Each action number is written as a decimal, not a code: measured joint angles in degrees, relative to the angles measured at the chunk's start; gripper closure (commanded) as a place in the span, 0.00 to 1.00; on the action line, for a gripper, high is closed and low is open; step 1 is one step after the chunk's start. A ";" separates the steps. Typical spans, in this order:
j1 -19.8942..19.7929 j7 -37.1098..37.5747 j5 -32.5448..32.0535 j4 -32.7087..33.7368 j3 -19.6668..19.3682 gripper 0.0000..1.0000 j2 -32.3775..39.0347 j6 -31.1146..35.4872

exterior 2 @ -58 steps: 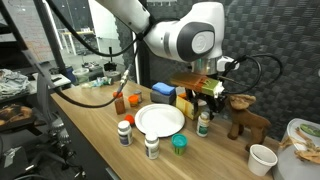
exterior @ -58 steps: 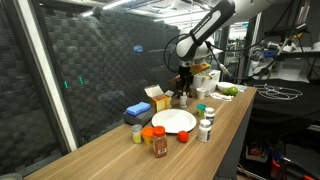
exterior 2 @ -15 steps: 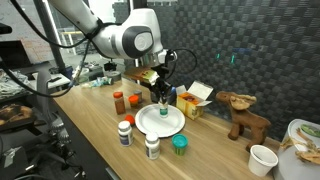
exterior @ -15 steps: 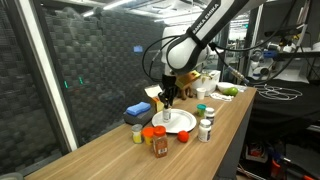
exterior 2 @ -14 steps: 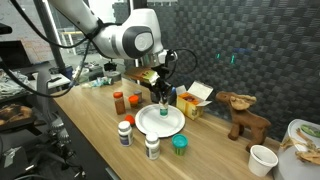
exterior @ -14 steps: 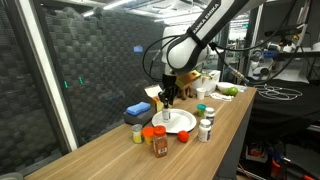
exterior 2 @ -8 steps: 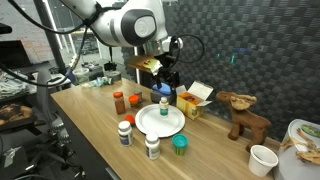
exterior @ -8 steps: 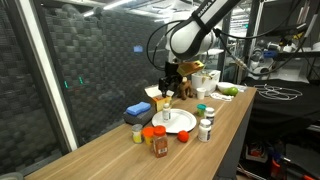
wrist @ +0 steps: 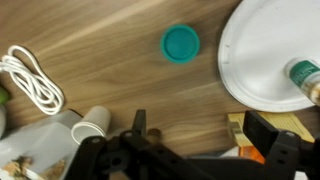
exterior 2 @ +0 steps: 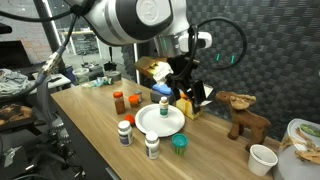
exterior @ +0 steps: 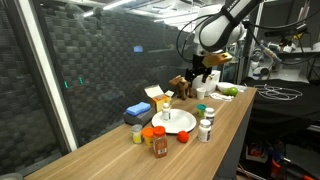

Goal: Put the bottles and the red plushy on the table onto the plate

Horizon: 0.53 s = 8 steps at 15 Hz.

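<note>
Next, I close my gripper on the lid (exterior: 201, 106) (wrist: 180, 44) of the teal-lidded jar, which stands off the white plate near the white bottles.
The white plate (exterior: 178, 123) (exterior 2: 158, 125) (wrist: 262, 55) lies on the wooden table (exterior: 120, 155). One white-capped bottle (exterior: 165, 106) (wrist: 303, 76) stands upright on it. My gripper (exterior: 197, 84) (exterior 2: 190, 92) (wrist: 205, 138) hangs open and empty high above the table, past the plate's far side. The red plushy (exterior: 183, 137) sits on the table beside the plate. Two white bottles (exterior: 205, 128) (exterior 2: 124, 133) and a teal-lidded jar (exterior 2: 179, 145) (wrist: 181, 43) stand off the plate. A brown bottle with a red cap (exterior: 160, 146) (exterior 2: 119, 102) stands by an orange rounded thing (exterior: 147, 132).
Blue and yellow boxes (exterior: 140, 108) stand behind the plate. A brown plush animal (exterior 2: 243, 115), a paper cup (exterior 2: 262, 158) and a bowl (exterior 2: 303, 140) are at one end. A white cable (wrist: 30, 80) lies on the wood. The table's straight edge (exterior: 235, 130) runs along the aisle side.
The gripper opened and let go of the white-capped bottle, which now stands on the plate. The arm then rose and swung away toward the plush animal's end.
</note>
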 measured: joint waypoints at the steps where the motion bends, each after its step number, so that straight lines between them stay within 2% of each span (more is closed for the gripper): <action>1: -0.46 1.10 -0.82 -1.33 -0.85 0.00 0.02 0.02; 4: -1.83 2.87 -1.34 -4.73 -1.95 0.00 0.48 0.38; 8: -2.25 3.14 1.16 -6.01 -1.20 0.00 2.00 1.20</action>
